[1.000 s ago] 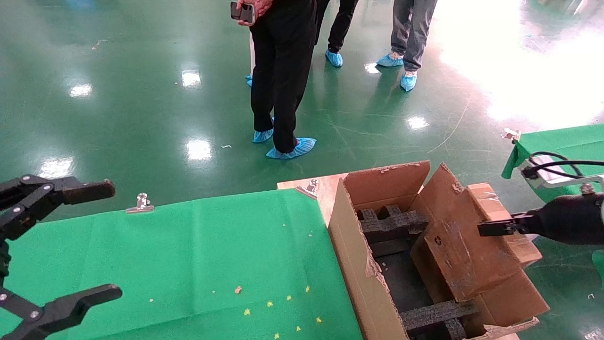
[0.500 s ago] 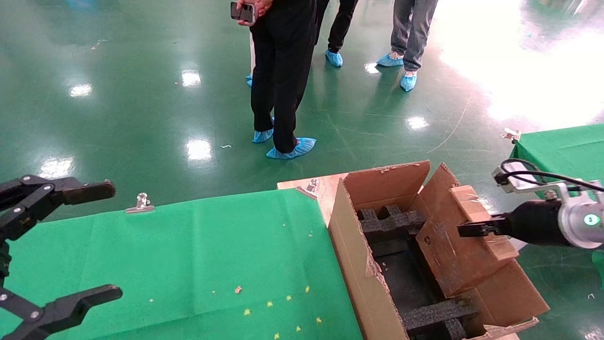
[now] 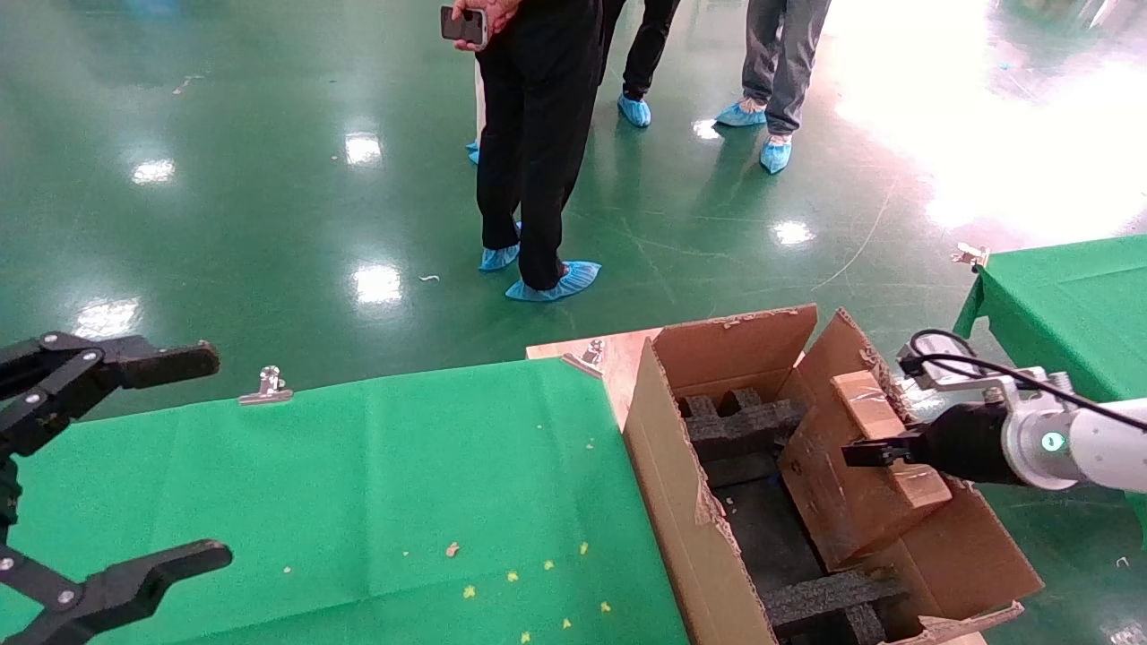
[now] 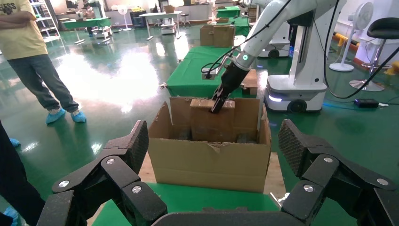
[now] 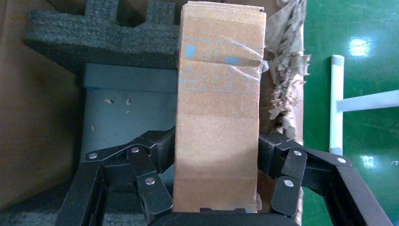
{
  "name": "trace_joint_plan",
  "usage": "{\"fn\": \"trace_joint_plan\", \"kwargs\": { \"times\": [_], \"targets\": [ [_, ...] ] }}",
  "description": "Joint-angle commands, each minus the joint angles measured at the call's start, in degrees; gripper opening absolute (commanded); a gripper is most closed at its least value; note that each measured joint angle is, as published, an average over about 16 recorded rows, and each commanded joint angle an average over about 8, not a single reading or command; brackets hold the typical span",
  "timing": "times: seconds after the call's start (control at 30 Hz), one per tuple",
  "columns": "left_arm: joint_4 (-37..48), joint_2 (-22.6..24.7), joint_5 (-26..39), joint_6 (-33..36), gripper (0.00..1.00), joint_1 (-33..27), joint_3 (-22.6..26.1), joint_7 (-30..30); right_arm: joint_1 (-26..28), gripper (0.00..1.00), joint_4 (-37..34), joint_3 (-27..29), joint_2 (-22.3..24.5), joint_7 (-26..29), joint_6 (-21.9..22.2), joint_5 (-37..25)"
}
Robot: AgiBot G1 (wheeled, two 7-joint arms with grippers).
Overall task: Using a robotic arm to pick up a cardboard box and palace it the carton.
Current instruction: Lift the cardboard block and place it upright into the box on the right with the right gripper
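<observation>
The robot's right gripper will release the cardboard box between the black foam inserts, against the carton's torn-edged side (image 3: pixel 820 507).
My right gripper (image 3: pixel 883 451) is shut on the cardboard box (image 3: pixel 838 502), a small brown box with a clear tape strip. It holds the box tilted inside the open top of the carton (image 3: pixel 668 466), above the black foam inserts (image 3: pixel 739 425). In the right wrist view the black fingers (image 5: pixel 162 146) press both long sides of the cardboard box (image 5: pixel 219 94), with foam (image 5: pixel 94 37) below. My left gripper (image 3: pixel 193 461) hangs open over the green table's left end, apart from everything. Its wrist view looks between the jaws of my left gripper (image 4: pixel 214 146) at the carton (image 4: pixel 207 162) and the white robotic arm (image 4: pixel 244 56).
The green-clothed table (image 3: pixel 358 484) adjoins the carton's left wall, with a metal clip (image 3: pixel 266 387) on its far edge. Three people in blue shoe covers (image 3: pixel 538 134) stand beyond on the green floor. A second green table (image 3: pixel 1066 287) lies right.
My right arm has carried the cardboard box leftward and downward, from over the carton's right flap into its opening. The left gripper has not moved.
</observation>
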Motion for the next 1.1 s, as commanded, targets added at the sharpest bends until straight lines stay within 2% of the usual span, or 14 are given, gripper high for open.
{"fn": "trace_joint_plan", "kwargs": {
  "times": [0.03,0.53,0.8,0.83,0.87,1.07,1.1],
  "targets": [
    [0.0,0.0,0.0,0.0,1.0,0.0,0.0,0.0,-1.2,0.0,-0.6,-0.3,-0.8,0.1,1.2,0.3],
    [0.0,0.0,0.0,0.0,1.0,0.0,0.0,0.0,-10.2,0.0,-5.5,0.0,-4.4,-3.2,6.5,6.3],
    [0.0,0.0,0.0,0.0,1.0,0.0,0.0,0.0,-14.0,0.0,-8.6,1.1,-6.1,-6.7,6.2,9.8],
    [0.0,0.0,0.0,0.0,1.0,0.0,0.0,0.0,-14.3,0.02,-8.9,1.3,-6.3,-7.2,6.0,10.2],
    [0.0,0.0,0.0,0.0,1.0,0.0,0.0,0.0,-14.6,0.1,-9.1,1.4,-6.4,-7.6,5.8,10.5],
    [0.0,0.0,0.0,0.0,1.0,0.0,0.0,0.0,-15.6,0.85,-10.3,2.2,-7.1,-9.3,4.9,12.1],
    [0.0,0.0,0.0,0.0,1.0,0.0,0.0,0.0,-15.7,0.95,-10.4,2.3,-7.1,-9.4,4.8,12.2]
  ]
}}
